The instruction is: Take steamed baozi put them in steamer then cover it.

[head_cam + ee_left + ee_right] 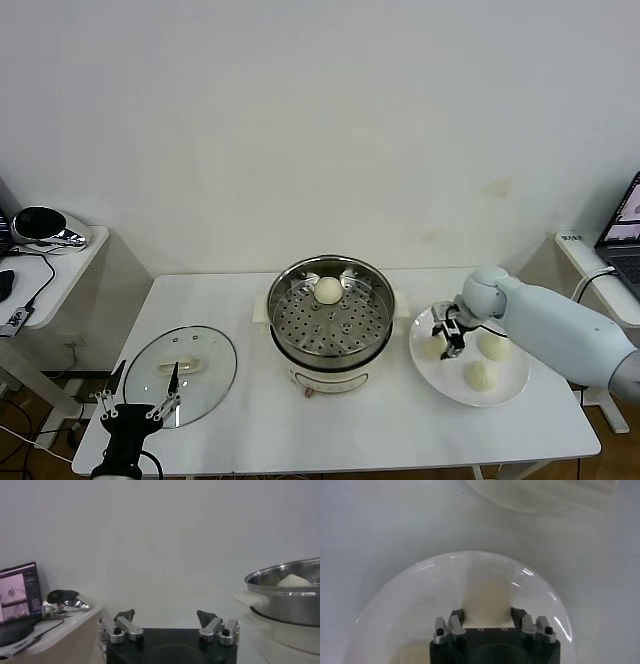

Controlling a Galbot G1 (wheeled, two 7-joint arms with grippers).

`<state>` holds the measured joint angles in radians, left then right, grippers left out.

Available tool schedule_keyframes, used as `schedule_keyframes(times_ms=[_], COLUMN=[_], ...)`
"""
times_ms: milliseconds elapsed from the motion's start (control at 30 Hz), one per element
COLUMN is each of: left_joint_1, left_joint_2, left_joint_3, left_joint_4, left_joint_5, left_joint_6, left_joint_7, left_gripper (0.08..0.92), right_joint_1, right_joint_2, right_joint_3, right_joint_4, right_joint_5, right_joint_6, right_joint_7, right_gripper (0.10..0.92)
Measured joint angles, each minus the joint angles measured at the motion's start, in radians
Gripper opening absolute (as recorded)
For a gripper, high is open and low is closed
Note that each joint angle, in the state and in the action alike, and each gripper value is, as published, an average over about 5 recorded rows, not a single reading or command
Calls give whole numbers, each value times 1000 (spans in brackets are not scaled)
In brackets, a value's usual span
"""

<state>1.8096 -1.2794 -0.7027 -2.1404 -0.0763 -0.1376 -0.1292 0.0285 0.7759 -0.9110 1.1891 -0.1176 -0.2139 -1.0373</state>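
Note:
Next, I let go of the baozi in my right gripper on the perforated tray (296, 310), between the baozi there and the side of the glass lid.
The steamer (330, 325) stands mid-table, its steel pot uncovered, with one steamed baozi (328, 290) on the perforated tray. Three more cream-white baozi lie on a white plate (450, 382) to its right. My right gripper (449, 335) is down on the plate's left side, its fingers around the baozi (435, 346) there. In the right wrist view that bun (487, 597) fills the gap between the fingers (456, 617). The cover (182, 372), a glass lid with a cream handle, lies flat at the table's left. My left gripper (140, 392) hangs open and empty by the lid's front edge.
The other two buns (493, 344) (480, 374) lie right of the gripped one. A side table (50, 265) with a dark device stands at far left. A laptop (625, 230) sits on a shelf at far right. The left wrist view shows the pot's rim (290, 597).

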Motion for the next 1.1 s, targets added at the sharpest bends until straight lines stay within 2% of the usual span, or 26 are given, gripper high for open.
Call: schedule_keyframes(times_ms=[267,567,833,1100], left_joint_1=[-8,-28,-43,-46], left_joint_2=[7,18,26,24], left_joint_3=[4,22,24,10], left_joint_4=[-3,4,6,0], left_joint_5=[0,-2,-11,-16], left_joint_6=[2,4,4,3], left_joint_7=[1,2,1,0], left_gripper=[823,823,823,823], right_joint_1=[158,499,671,678], right_joint_2=[-62,-55,59,248], right_joint_3=[-83,-275,-397,-428], right_joint_4=[83,198,277,247], right_joint_5=[95,287,495,641], right_joint_6=[-40,-107,-205,-304], right_joint_7=[-25,-14,55,138], right_gripper=[551,559,571,577])
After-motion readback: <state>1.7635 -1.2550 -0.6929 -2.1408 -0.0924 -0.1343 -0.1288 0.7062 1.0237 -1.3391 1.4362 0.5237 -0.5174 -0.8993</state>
